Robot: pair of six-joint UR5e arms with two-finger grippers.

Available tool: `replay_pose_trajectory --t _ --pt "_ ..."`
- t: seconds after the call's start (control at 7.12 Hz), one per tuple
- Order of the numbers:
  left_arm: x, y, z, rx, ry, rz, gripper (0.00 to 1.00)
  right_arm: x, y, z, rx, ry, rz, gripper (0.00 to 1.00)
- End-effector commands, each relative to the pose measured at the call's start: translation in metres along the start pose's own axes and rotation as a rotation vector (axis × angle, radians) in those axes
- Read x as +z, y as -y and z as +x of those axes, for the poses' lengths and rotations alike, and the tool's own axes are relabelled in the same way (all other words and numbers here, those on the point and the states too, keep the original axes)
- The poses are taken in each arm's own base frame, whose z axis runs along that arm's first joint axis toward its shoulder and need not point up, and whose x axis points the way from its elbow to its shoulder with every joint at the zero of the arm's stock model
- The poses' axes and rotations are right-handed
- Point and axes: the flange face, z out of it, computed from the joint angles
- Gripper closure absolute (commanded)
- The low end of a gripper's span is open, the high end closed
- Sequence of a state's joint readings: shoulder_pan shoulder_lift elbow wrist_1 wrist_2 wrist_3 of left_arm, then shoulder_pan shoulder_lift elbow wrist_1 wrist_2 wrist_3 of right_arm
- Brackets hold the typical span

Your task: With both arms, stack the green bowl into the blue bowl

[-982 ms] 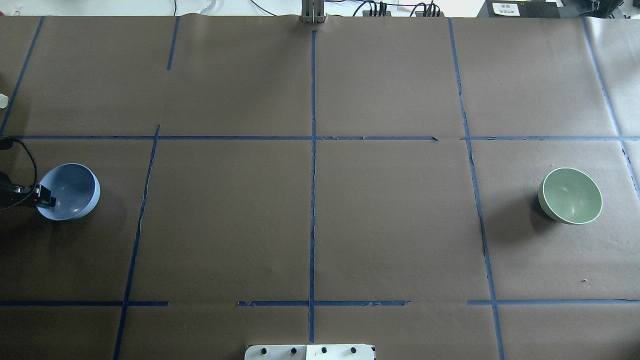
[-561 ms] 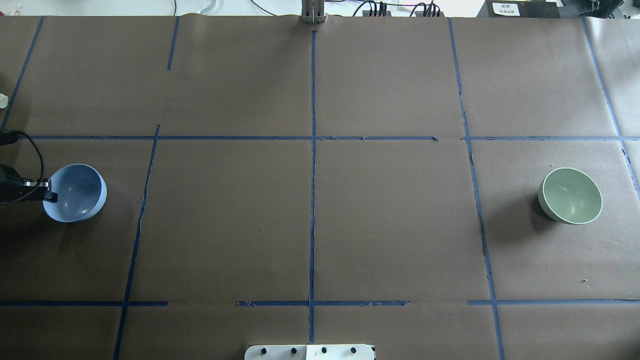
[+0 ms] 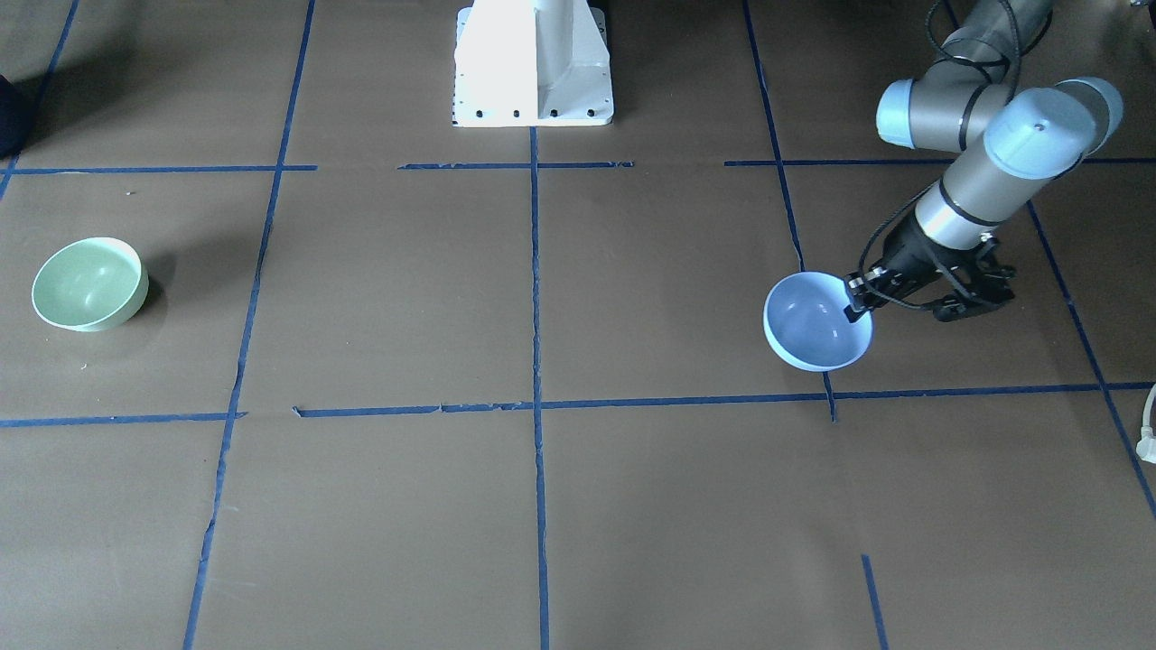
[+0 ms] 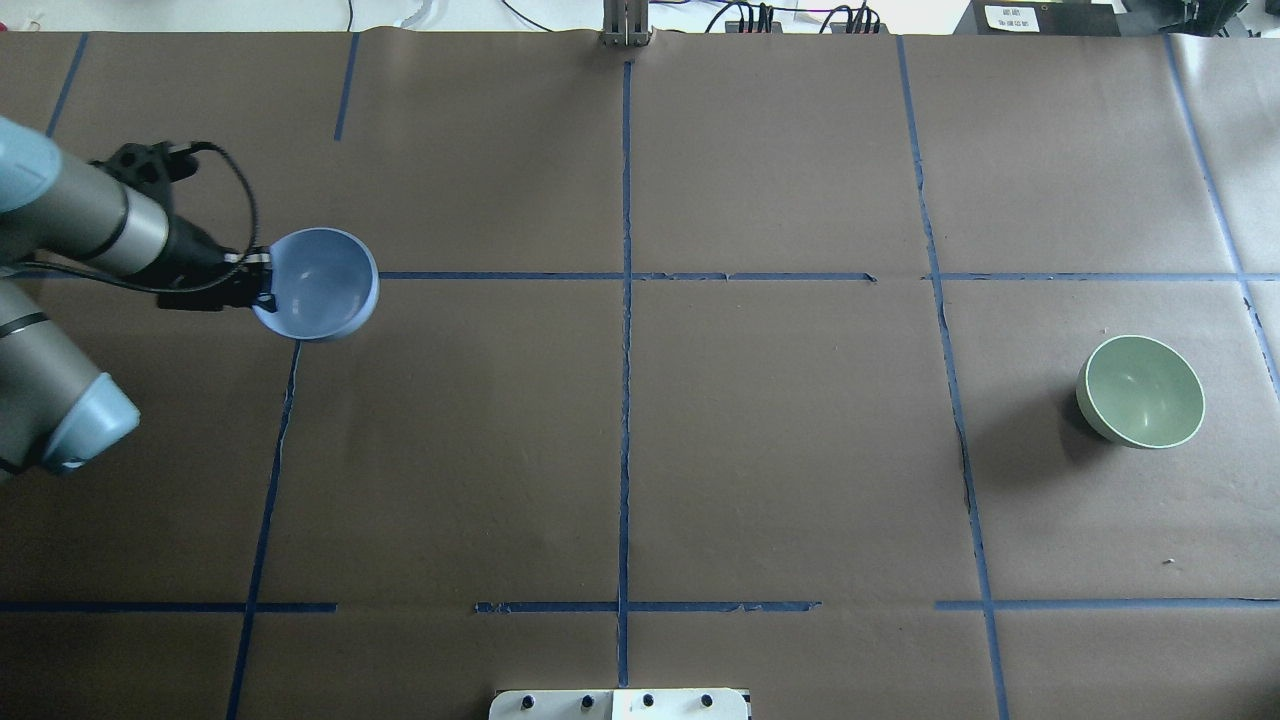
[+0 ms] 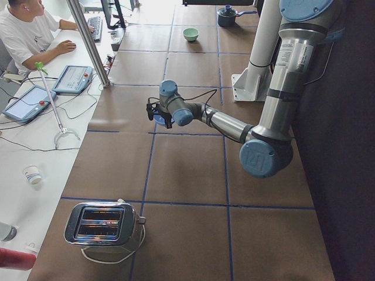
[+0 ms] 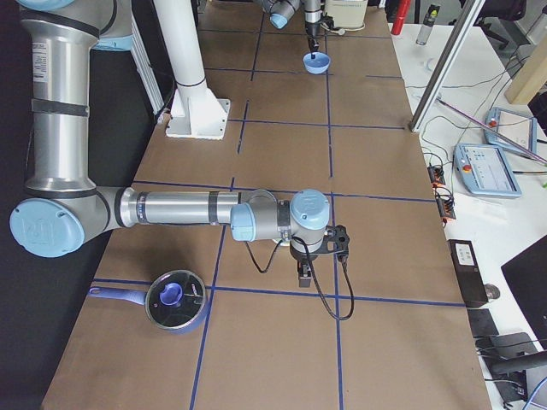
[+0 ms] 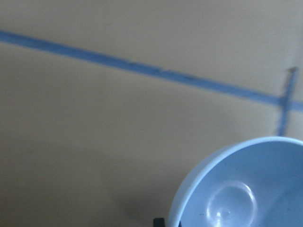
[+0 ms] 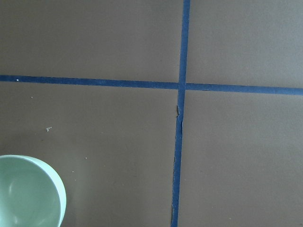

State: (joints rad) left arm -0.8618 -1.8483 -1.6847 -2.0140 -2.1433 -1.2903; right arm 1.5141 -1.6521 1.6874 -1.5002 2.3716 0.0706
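Observation:
The blue bowl, now held upright above the table, will be released by my left gripper on the blue tape line (image 3: 536, 291) below the white pedestal base, midway between crossings.
My left gripper (image 4: 262, 283) is shut on the near rim of the blue bowl (image 4: 322, 285) and holds it upright above the table, over a tape crossing. The gripper (image 3: 853, 298) and blue bowl (image 3: 813, 327) also show in the front view, and the bowl fills the lower right of the left wrist view (image 7: 246, 189). The green bowl (image 4: 1142, 392) stands alone on the table far to the right, also in the front view (image 3: 88, 283) and the right wrist view (image 8: 26, 191). My right gripper (image 6: 303, 275) shows only in the right side view; I cannot tell whether it is open or shut.
A white pedestal base (image 3: 533, 63) stands at the robot's side of the table. A toaster (image 5: 102, 225) sits at the table's left end, a lidded blue pot (image 6: 175, 301) at its right end. An operator (image 5: 23, 35) sits at a side desk. Blue tape lines grid the brown paper.
My left arm has carried the blue bowl up off the table and moved it away from the robot and toward the middle. The green bowl has not moved.

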Motion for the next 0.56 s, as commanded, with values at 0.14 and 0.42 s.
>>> replay_pose_trajectory --t 0.14,0.42 --pt "0.043 -0.118 0.191 0.024 -0.037 -0.043 1.0 0.0 0.0 0.0 0.0 0.0 0.0 0.0" --pt "0.072 -0.154 0.24 0.023 -0.026 -0.016 1.0 -0.001 0.0 -0.001 -0.001 0.0 0.001 0.0"
